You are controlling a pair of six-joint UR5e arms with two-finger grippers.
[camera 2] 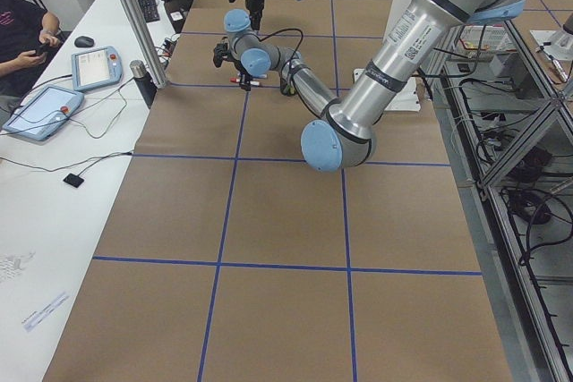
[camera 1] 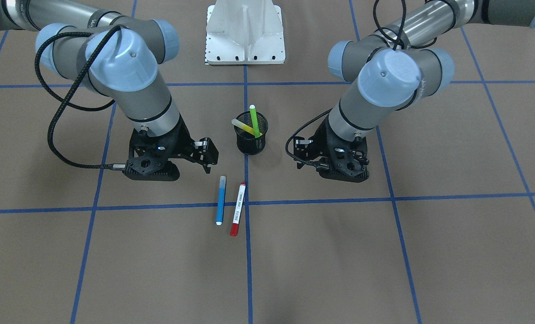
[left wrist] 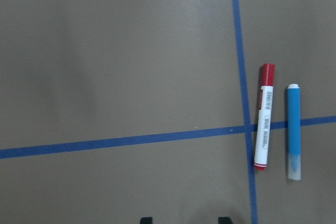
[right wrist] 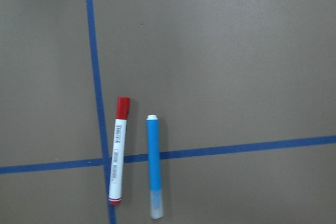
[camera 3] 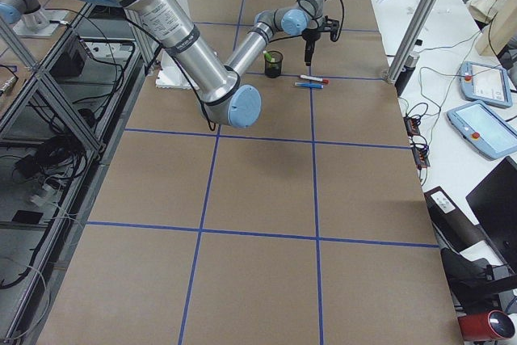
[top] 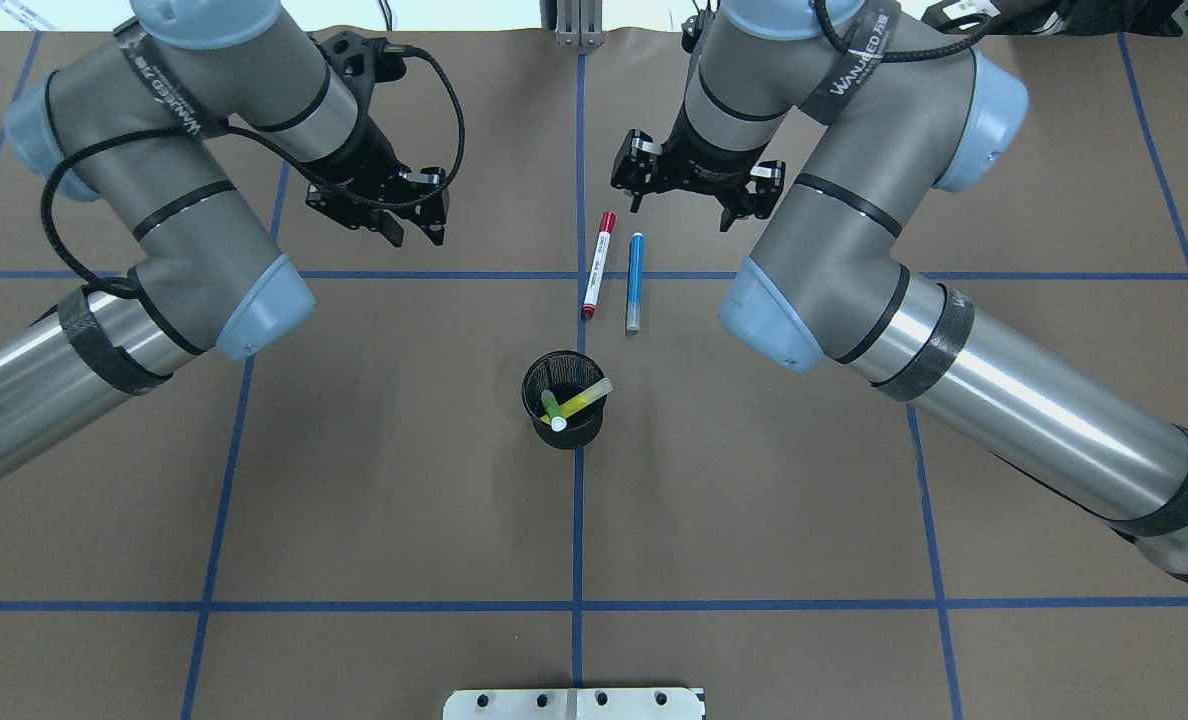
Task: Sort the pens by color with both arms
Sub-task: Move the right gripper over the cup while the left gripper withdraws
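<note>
The robot's right gripper will next move to the green highlighter's upper end (camera 1: 253,110), which sticks out of the black mesh cup, and close there.
The blue pen (top: 634,280) and the red-capped white pen (top: 598,263) lie side by side on the brown table, close to its blue centre line. They also show in the front view: blue pen (camera 1: 221,200), red pen (camera 1: 238,209). The green highlighter (top: 551,405) and the yellow highlighter (top: 588,398) stand in the black mesh cup (top: 564,425). My left gripper (top: 417,232) is open and empty, above the table to the left of the pens. My right gripper (top: 681,212) is open and empty, just beyond and to the right of the blue pen. Both wrist views show the two pens: red (left wrist: 264,116), blue (right wrist: 153,163).
The white pedestal base (camera 1: 245,33) stands at the robot's side of the table. Blue tape lines (top: 404,274) divide the brown surface into squares. A side table with tablets (camera 2: 45,105) and a seated operator is beyond the table's far edge.
</note>
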